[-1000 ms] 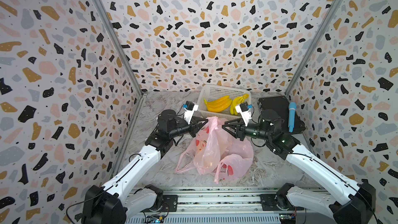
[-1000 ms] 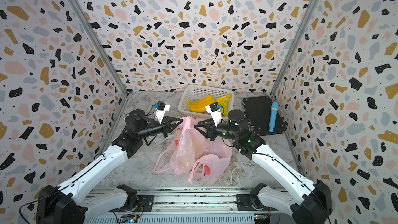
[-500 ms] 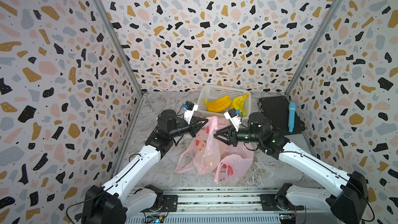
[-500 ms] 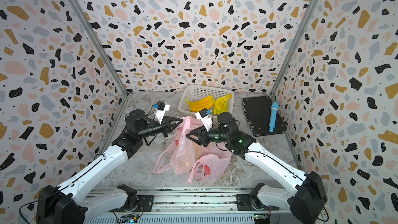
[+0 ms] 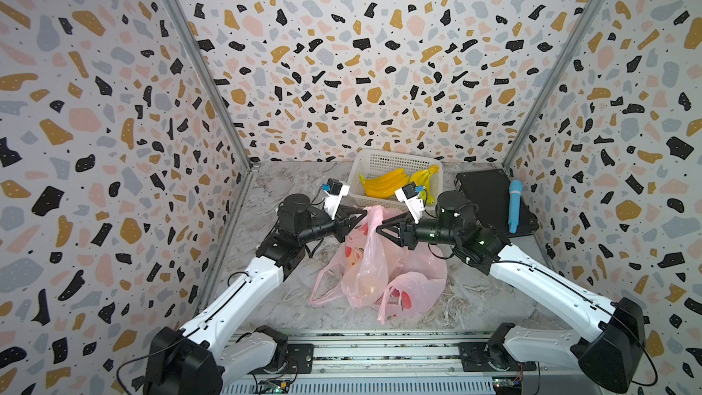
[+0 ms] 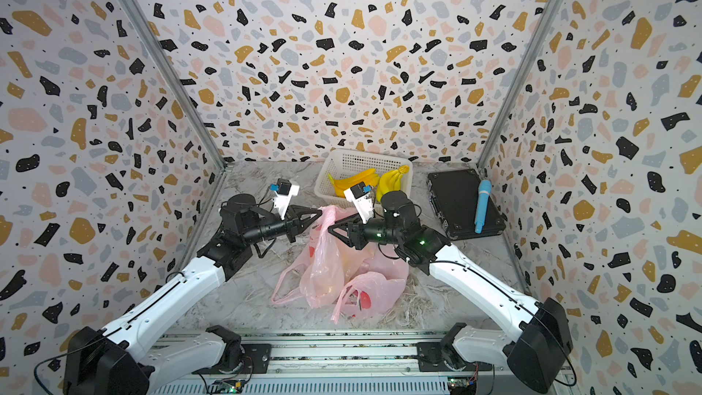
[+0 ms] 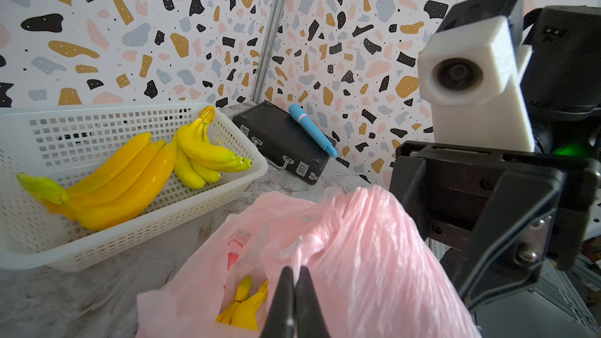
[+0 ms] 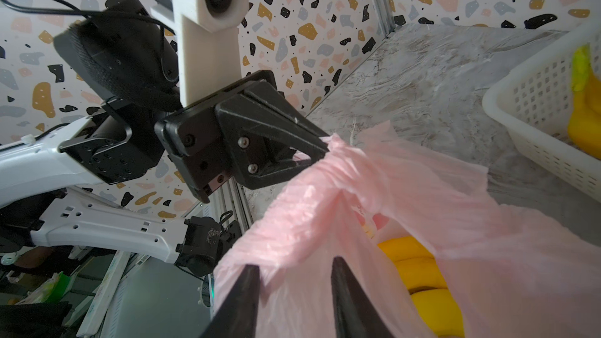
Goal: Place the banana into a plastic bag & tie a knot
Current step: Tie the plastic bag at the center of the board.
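Note:
The plastic bag's gathered piece hangs slack by my open right fingers, so next my right gripper grips that piece's loose end (image 8: 236, 266) and pulls away from my left gripper.
A pink plastic bag (image 5: 364, 260) (image 6: 326, 260) stands mid-table, its top pulled up into a gathered strip. My left gripper (image 5: 364, 215) (image 6: 320, 214) (image 7: 294, 269) is shut on that top edge and holds it raised. Facing it from the other side, my right gripper (image 5: 378, 228) (image 6: 330, 228) (image 8: 294, 261) is open. Its jaws stand apart, with the bag's film lying loose between and beyond them. A yellow banana (image 7: 244, 307) (image 8: 413, 268) lies inside the bag, seen through its mouth. A loose handle loop trails on the table.
A white mesh basket (image 5: 380, 153) (image 7: 97, 248) holding more bananas (image 5: 383, 184) sits just behind the grippers. A black case (image 5: 486, 199) with a blue microphone (image 5: 514, 205) on it lies at the back right. Patterned walls close in three sides.
My right gripper has swung left from beside the bag, dipped, and now sits at the gathered top, close to the left gripper. The left arm has held still.

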Controlling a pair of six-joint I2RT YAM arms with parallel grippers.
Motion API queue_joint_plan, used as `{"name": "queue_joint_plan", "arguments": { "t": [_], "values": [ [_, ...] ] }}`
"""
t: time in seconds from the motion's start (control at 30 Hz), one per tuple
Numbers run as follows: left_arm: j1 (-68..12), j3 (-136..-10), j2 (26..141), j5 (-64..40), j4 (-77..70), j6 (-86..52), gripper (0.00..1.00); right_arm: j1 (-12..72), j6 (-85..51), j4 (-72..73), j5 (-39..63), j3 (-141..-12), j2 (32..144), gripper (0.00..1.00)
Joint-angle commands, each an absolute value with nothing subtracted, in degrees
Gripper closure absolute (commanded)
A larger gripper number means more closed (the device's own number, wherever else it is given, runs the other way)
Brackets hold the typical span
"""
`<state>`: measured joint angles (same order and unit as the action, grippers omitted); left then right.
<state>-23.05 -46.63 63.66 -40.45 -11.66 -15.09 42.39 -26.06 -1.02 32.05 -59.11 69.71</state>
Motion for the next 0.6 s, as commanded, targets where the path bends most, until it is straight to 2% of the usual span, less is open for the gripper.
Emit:
{"name": "queue_joint_plan", "arguments": {
  "t": [0.0,0.57],
  "values": [
    [-23.2,-46.0,62.7,-41.4,-15.1,-15.2,1.0,42.6,-25.3,-1.9,31.1,-61.7,69.8,0.61],
    [-23.2,-46.1,63.5,-41.7,-15.8,-15.3,1.0,42.6,-29.3,-0.8,31.0,-64.4,72.2,0.63]
  ]
}}
